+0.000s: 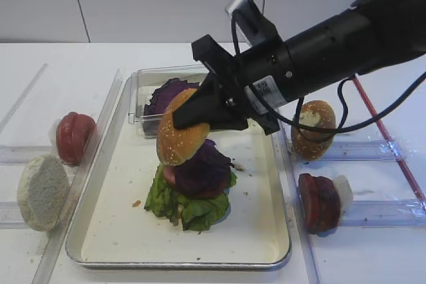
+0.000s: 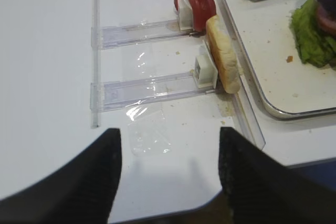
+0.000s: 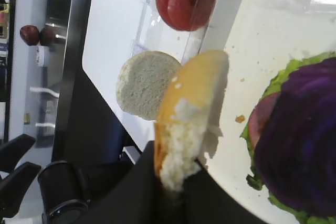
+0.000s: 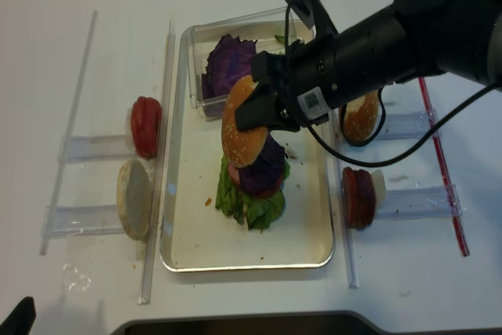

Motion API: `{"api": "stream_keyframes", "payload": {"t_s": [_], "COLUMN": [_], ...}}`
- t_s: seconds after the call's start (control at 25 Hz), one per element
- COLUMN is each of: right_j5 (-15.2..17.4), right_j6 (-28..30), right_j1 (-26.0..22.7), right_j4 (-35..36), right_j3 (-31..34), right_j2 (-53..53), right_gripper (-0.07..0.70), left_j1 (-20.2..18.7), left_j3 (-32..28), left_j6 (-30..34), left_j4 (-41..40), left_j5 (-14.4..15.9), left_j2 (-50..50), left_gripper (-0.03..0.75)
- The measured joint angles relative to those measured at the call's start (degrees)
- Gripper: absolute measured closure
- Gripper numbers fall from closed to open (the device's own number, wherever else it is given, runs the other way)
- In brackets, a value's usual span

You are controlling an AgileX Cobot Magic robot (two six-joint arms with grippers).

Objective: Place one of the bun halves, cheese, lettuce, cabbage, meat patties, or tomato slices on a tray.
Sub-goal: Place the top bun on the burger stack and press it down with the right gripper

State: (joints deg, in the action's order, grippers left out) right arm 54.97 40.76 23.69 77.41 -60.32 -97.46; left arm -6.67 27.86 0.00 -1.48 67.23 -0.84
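The sesame bun half is to go down next. I will use my right gripper to set it on the purple cabbage topping the lettuce stack (image 4: 260, 156) (image 3: 300, 124).
My right gripper (image 1: 192, 114) (image 3: 173, 179) (image 4: 256, 115) is shut on the edge of a golden-brown sesame bun half (image 1: 178, 136) (image 3: 191, 98) (image 4: 239, 135). The bun hangs tilted on its side, just above and left of a stack on the cream tray (image 1: 120, 227) (image 4: 188, 229). The stack has green lettuce (image 1: 190, 209) (image 4: 255, 209) at the bottom, a pink-red slice, then purple cabbage (image 1: 208, 167) (image 3: 304, 129) on top. My left gripper (image 2: 169, 142) stands open over bare table near the front left edge, holding nothing.
A clear plastic box (image 1: 148, 101) with more purple cabbage sits at the tray's back. Clear racks left of the tray hold red slices (image 1: 73, 136) and a pale bun half (image 1: 42, 191). Racks on the right hold a golden-brown bun (image 1: 315, 128) and dark red slices (image 1: 319, 201).
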Motion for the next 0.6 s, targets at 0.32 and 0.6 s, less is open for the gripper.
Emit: {"api": "stream_keyframes", "payload": {"t_s": [0.32,0.6], "right_j5": [2.4,0.8], "right_j6": [1.6,2.2], "right_j1": [-0.2,-0.2], "right_j4": [1.0,0.8], "right_j3": [0.0,0.0], "right_j2": [-5.0,-5.1], "right_gripper": [0.553,0.554], "left_j1": [0.0,0.0], "left_j3": [0.0,0.0], "left_j6": [0.0,0.0], "left_j4": [0.0,0.0], "left_j5": [0.0,0.0], "left_j2": [0.0,0.0], "left_gripper": [0.325,0.324]}}
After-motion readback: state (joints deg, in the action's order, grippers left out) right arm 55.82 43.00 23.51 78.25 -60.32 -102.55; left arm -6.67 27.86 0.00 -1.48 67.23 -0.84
